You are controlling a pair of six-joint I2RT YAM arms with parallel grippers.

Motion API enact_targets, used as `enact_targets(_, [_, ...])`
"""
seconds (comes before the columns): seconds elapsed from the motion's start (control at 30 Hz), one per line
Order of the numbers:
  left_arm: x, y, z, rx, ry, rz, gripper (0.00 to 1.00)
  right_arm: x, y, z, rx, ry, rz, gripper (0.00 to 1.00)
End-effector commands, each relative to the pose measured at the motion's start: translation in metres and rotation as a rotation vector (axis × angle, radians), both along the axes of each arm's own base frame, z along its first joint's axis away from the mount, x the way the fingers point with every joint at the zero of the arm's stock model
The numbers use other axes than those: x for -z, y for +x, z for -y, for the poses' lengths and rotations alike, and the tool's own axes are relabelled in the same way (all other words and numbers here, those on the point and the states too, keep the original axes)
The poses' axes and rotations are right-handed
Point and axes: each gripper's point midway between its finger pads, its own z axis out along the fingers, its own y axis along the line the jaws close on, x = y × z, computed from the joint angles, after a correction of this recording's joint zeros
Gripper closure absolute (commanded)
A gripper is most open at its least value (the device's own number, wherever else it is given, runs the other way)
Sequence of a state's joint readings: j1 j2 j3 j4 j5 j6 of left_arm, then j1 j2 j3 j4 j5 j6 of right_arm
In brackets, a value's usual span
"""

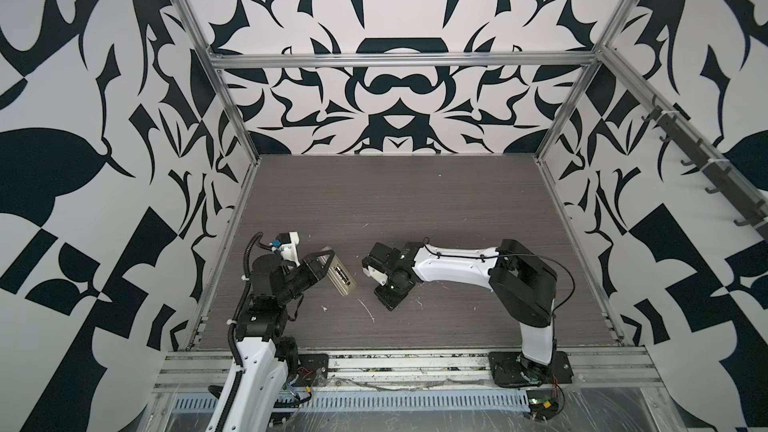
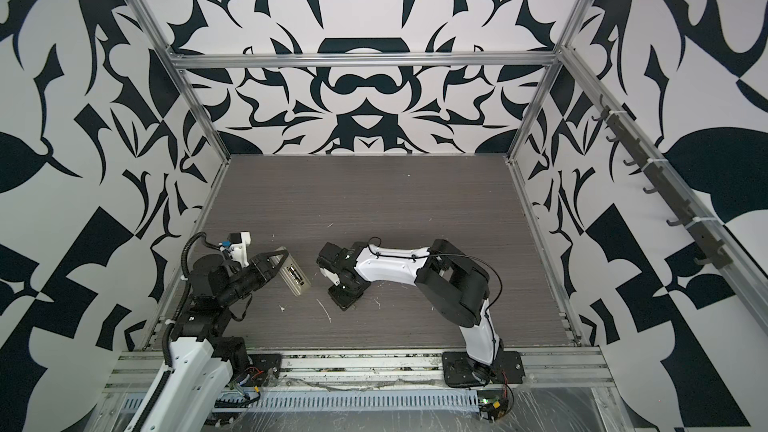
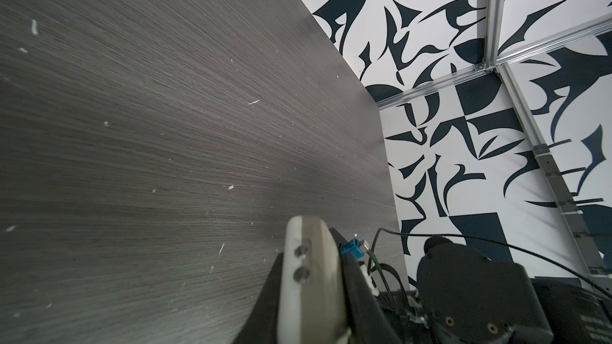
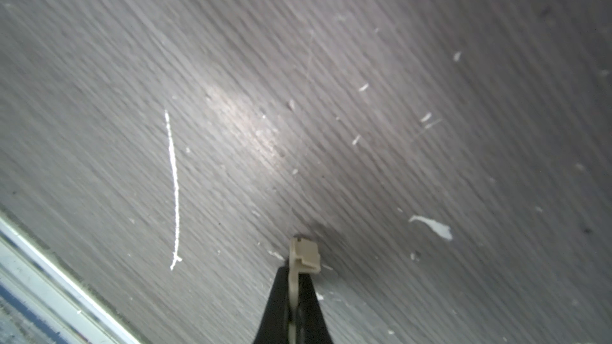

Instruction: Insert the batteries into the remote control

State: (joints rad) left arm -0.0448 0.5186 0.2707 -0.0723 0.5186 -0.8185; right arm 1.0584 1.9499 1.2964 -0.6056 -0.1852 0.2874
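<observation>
The beige cover piece is held edge-on by its flat sides in my right gripper, so next I lay it flat and grab it by its side edges (image 4: 293, 263).
My left gripper (image 1: 330, 270) (image 2: 284, 270) is shut on the remote control (image 1: 341, 277) (image 2: 296, 276) and holds it well above the table at the left, back side up. Two slim dark shapes, the batteries (image 1: 341, 273) (image 2: 295, 273), lie side by side in its open recess. In the left wrist view the remote (image 3: 323, 246) shows edge-on between the black fingers (image 3: 265, 296). My right gripper (image 1: 388, 299) (image 2: 343, 299) points down at the table beside the remote. In the right wrist view this gripper (image 4: 294, 273) is shut on a thin beige cover piece (image 4: 304, 253), held edge-on.
The grey wood-grain table (image 1: 415, 209) carries white scraps (image 4: 433, 225) and a long white scratch (image 4: 174, 190). An aluminium rail (image 1: 395, 361) runs along the front edge. Patterned walls close in three sides, with a hook rack (image 1: 706, 168) on the right wall.
</observation>
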Motion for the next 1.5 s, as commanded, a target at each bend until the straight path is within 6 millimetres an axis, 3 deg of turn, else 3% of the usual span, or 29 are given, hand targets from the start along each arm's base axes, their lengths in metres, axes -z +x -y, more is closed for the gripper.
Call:
enact_targets(0.0, [-0.012, 0.001, 0.002, 0.015, -0.007, 0.034, 1.0, -0.013, 0.001, -0.002, -0.006, 0.05, 0.005, 0.91])
enact_targets(0.57, [-0.008, 0.002, 0.002, 0.016, -0.007, 0.025, 1.0, -0.015, 0.014, 0.011, 0.0, 0.002, 0.063, 0.71])
enact_targets(0.97, [-0.009, 0.001, 0.002, 0.015, -0.006, 0.027, 1.0, -0.022, 0.024, 0.019, 0.008, -0.059, 0.114, 0.45])
enact_targets(1.47, [-0.013, 0.0, 0.002, 0.015, -0.009, 0.05, 1.0, -0.025, 0.023, 0.002, 0.024, -0.057, 0.095, 0.41])
